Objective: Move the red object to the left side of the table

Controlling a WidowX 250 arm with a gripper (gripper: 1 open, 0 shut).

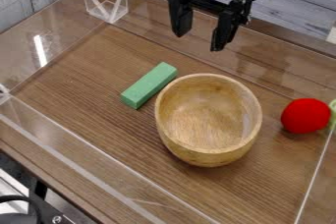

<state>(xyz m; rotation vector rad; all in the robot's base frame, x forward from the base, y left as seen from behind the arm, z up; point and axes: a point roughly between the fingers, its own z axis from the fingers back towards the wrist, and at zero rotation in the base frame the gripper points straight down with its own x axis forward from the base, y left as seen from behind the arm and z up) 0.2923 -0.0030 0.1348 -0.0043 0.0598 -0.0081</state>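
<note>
Next, my gripper closes on the upper part of the red toy (pixel 306 108) with the green top next to the wooden bowl, because the toy needs to be carried across the table.
The red object (pixel 306 115) is a small bright red toy fruit or vegetable with a green top, lying near the right edge of the table (pixel 92 90), just right of the wooden bowl. My gripper (pixel 198 29) hangs above the far middle of the table, well up and to the left of the red toy. Its black fingers (pixel 221 33) point down and stand apart with nothing between them. Gripper and red toy are far apart, with no contact.
A light wooden bowl (pixel 209 117) sits centre-right. A green rectangular block (pixel 148 84) lies left of it. Clear acrylic walls (pixel 79 140) edge the tabletop, and a clear bracket (pixel 105 6) stands at the back left.
</note>
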